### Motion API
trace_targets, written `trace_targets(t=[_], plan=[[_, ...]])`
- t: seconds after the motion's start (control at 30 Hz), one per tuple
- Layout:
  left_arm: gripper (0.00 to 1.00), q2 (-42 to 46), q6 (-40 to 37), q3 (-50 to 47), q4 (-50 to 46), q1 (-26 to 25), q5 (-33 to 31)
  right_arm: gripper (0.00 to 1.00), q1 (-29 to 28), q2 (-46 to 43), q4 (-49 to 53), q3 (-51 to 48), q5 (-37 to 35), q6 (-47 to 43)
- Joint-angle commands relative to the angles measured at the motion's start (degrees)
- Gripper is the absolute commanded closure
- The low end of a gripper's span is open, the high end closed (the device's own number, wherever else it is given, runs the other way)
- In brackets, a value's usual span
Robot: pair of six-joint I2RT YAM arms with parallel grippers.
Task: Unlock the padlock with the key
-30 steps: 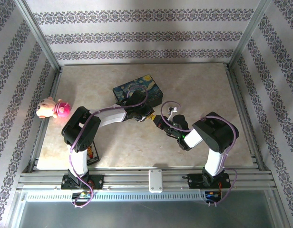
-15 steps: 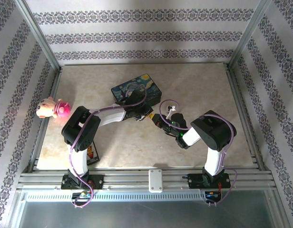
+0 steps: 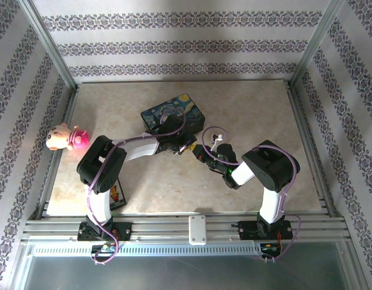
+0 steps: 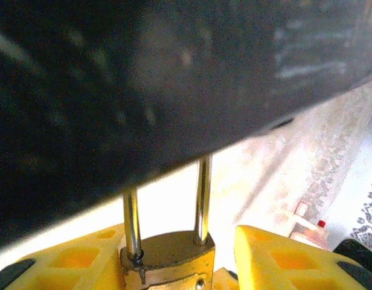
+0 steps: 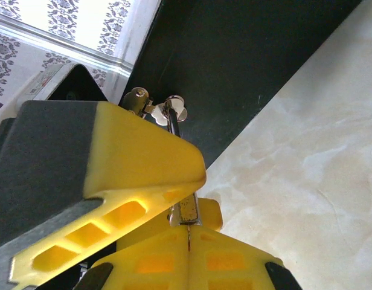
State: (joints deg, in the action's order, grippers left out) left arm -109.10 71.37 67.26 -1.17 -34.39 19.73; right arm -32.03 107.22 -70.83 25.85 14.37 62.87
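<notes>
The padlock sits broadside between the open left fingers; they should back off, then pinch the padlock's broad sides point(image 4: 174, 281) before the key turns.
The small brass padlock point(image 4: 168, 261) hangs by its thin silvery shackle point(image 4: 202, 199) from the front of the dark painted box point(image 3: 174, 115). Both shackle legs reach the body's top. My left gripper point(image 4: 177, 244) is open around the padlock: the left finger point(image 4: 71, 260) rests against its side, and the right finger point(image 4: 276, 254) stands clear with a gap. From below, my right gripper point(image 5: 189, 228) is shut on the key point(image 5: 188, 237). The key shows as a thin edge running up into the padlock's underside point(image 5: 187, 211). In the top view the two grippers point(image 3: 185, 147) point(image 3: 202, 154) meet at the box's near corner.
A pink plush toy point(image 3: 66, 138) lies at the table's left edge. A dark flat item point(image 3: 116, 197) sits beside the left arm's base. Metal frame rails point(image 3: 198, 226) border the table. The left gripper's finger point(image 5: 131, 163) looms close above my right fingers.
My left jaws have opened off the padlock's right side. The right arm has crept slightly towards the box, still shut on the key.
</notes>
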Motion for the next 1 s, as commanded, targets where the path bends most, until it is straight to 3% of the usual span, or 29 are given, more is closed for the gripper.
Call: trace_targets(t=[0.0, 0.47, 0.6, 0.97], plan=[[0.42, -0.11, 3.12, -2.57, -2.05, -0.06, 4.3, 1.0, -0.05, 0.44, -1.95, 2.28, -1.02, 0.5], [0.49, 6.47, 0.85, -10.65, 2.49, 1.77, -2.74, 1.0, 0.21, 0.69, -2.03, 2.99, -0.48, 1.39], [0.51, 6.81, -0.35, -12.86, 8.71, 1.91, -4.15, 1.0, 0.22, 0.8, -2.12, 3.08, -0.66, 1.64], [0.52, 4.53, -2.73, -12.08, 14.4, 2.05, -3.23, 1.0, 0.14, 1.5, -2.91, 3.95, -0.31, 2.5]])
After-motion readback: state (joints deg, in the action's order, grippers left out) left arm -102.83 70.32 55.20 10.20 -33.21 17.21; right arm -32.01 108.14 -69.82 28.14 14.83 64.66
